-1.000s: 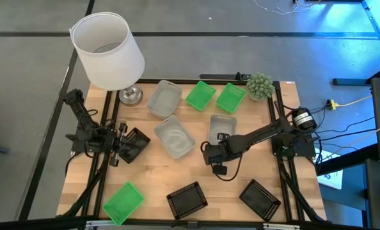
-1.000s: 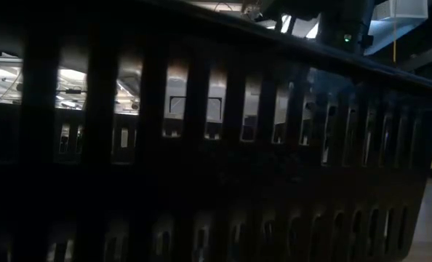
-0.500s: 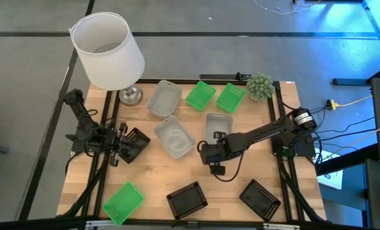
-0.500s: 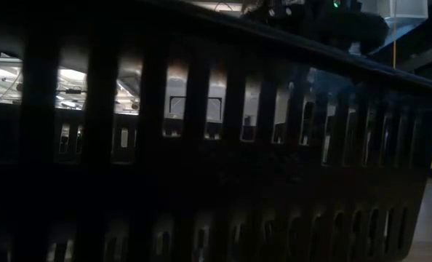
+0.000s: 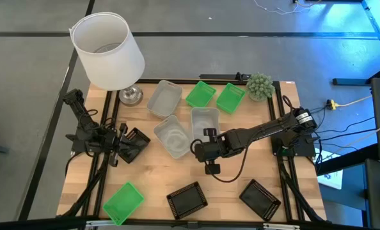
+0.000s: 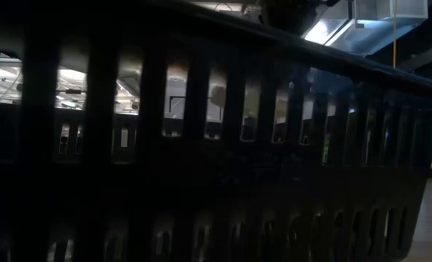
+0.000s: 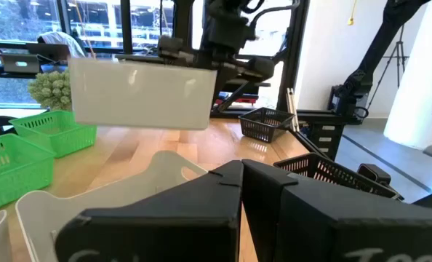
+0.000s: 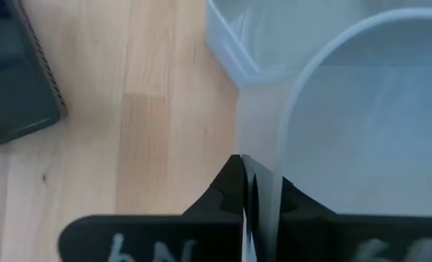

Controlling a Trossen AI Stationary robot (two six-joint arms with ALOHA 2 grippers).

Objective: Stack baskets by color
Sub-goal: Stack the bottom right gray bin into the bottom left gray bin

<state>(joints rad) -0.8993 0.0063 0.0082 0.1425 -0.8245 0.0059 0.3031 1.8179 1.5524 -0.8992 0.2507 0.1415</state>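
I should let go of the held grey-white basket with my right gripper inside the neighbouring grey-white basket [image 5: 186, 130] [image 8: 310, 29], stacking it near the middle of the table. The held basket still floats above the wood.
My right gripper [image 5: 206, 147] is shut on a grey-white basket [image 5: 205, 121] and holds it over the table's middle, beside a second grey-white basket [image 5: 174, 137]. In the left wrist view the held basket [image 7: 140, 91] floats above the wood. A third grey-white basket [image 5: 164, 99] and two green baskets [image 5: 200, 94] [image 5: 231, 97] rest on their bottoms at the far side. One green basket [image 5: 123, 202] and two black ones [image 5: 187, 199] [image 5: 260, 199] lie near the front edge. My left gripper [image 5: 121, 147] waits shut at the left edge beside a black basket [image 5: 137, 144]. My right gripper pinches the grey-white basket's near short wall [image 8: 263, 196] between its two fingers. The fingers slant down from the table's right and near side. The basket is lifted clear of the table and stays roughly level beyond the fingers.
A white lampshade [image 5: 108, 50] on a metal foot [image 5: 130, 96] stands at the far left corner. A small green ball-shaped plant [image 5: 260, 85] sits at the far right. A black basket's slatted wall [image 6: 216, 145] fills the low view. Bare wood lies right of the gripper.
My right gripper has risen and gone toward the table's left with the grey-white basket, which is lifted clear and now hangs next to the middle grey-white basket. The wrist has rolled a little.
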